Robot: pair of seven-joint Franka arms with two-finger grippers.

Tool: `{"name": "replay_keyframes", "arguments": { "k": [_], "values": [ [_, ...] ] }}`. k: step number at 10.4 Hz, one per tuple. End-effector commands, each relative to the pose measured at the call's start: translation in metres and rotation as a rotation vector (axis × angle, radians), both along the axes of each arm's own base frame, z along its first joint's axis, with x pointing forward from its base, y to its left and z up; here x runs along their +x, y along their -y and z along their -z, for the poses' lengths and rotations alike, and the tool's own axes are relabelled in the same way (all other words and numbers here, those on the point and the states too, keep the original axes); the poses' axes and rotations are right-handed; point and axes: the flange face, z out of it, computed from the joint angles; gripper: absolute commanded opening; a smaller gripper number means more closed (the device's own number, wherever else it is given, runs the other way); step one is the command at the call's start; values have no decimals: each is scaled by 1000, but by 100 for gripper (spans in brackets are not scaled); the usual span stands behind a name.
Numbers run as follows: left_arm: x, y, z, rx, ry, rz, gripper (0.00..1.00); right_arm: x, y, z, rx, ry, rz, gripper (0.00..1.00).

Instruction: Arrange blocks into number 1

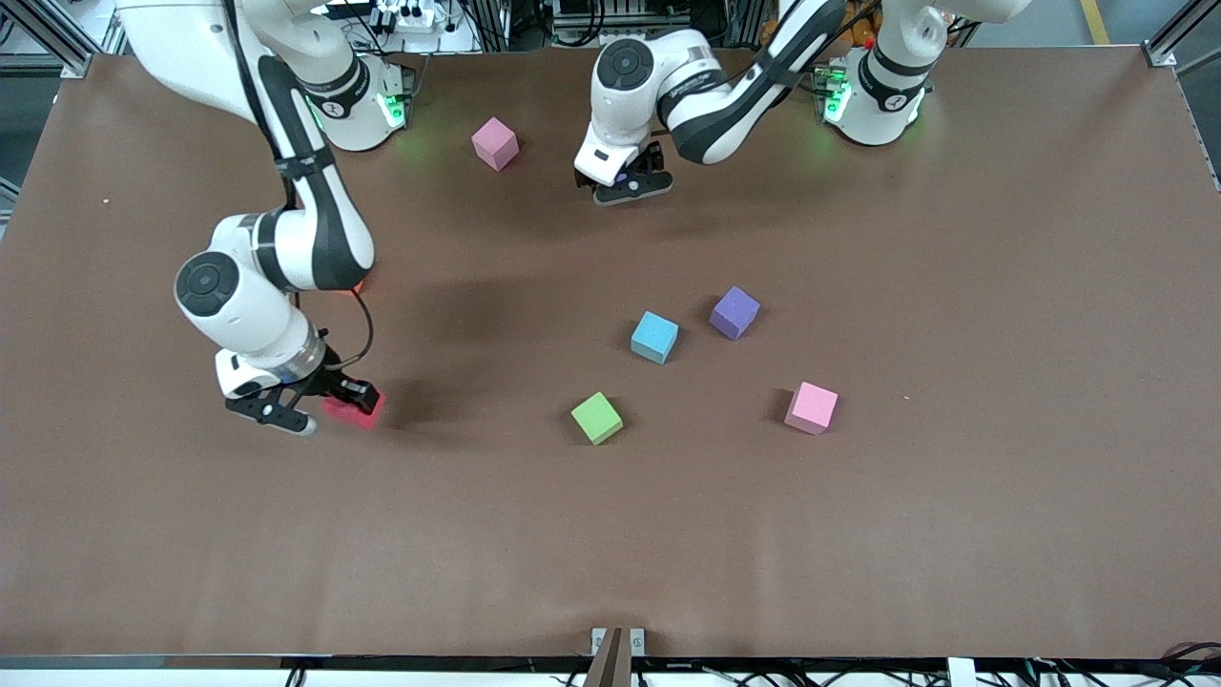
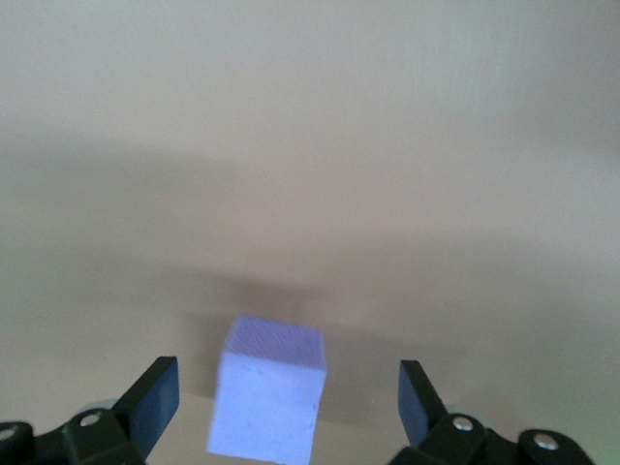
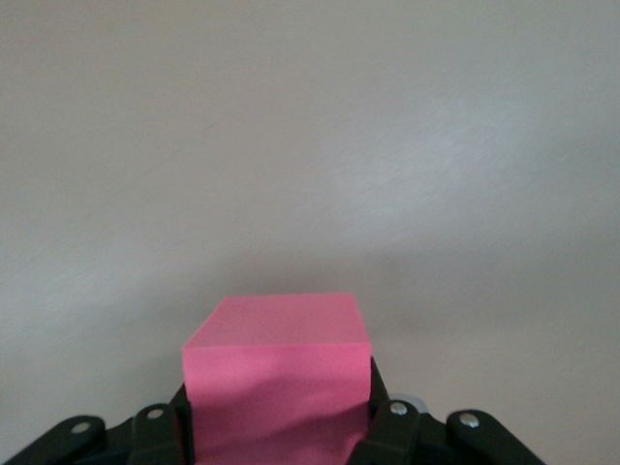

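My right gripper needs to let go of the red block beside my left gripper's purple block [image 1: 625, 218], toward the light blue block. The red block is still well above the table and far from that spot, so it's too early to let go.
My right gripper [image 1: 329, 408] [image 3: 279, 431] is shut on the red block [image 1: 359, 414] [image 3: 276, 373], well above the table toward the right arm's end. My left gripper [image 1: 631, 183] [image 2: 286, 405] is open, well above the table between the two bases. A purple block [image 2: 266, 402] sits below its fingers [image 2: 155, 402], touching neither, and the hand mostly hides it in the front view. A second purple block [image 1: 734, 312], the light blue block [image 1: 654, 337] and the green block [image 1: 596, 418] lie loose mid-table, the green one nearest the front camera.
One pink cube [image 1: 812, 407] lies beside the green block toward the left arm's end. Another pink cube [image 1: 495, 143] sits near the right arm's base. The brown table [image 1: 858, 534] is bare toward the front camera.
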Motion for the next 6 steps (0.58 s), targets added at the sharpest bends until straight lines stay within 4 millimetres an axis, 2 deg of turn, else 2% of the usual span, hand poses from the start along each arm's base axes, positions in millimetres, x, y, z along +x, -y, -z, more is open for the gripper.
{"name": "replay_keyframes", "arguments": {
  "k": [1,2,4,6],
  "values": [
    [42,-45,-45,35,58,-117,100,-40,-52,-19,48,-18,2,55],
    [71,-69,-57,37,78,-164,100,-61,-98,-19,56,-26,-30,55],
    [141,-143,-77,49,106,-210,100,-104,-183,-18,63,-31,-80,55],
    [189,-207,-86,52,116,-238,100,-154,-258,-12,56,-37,-142,54]
  ]
}}
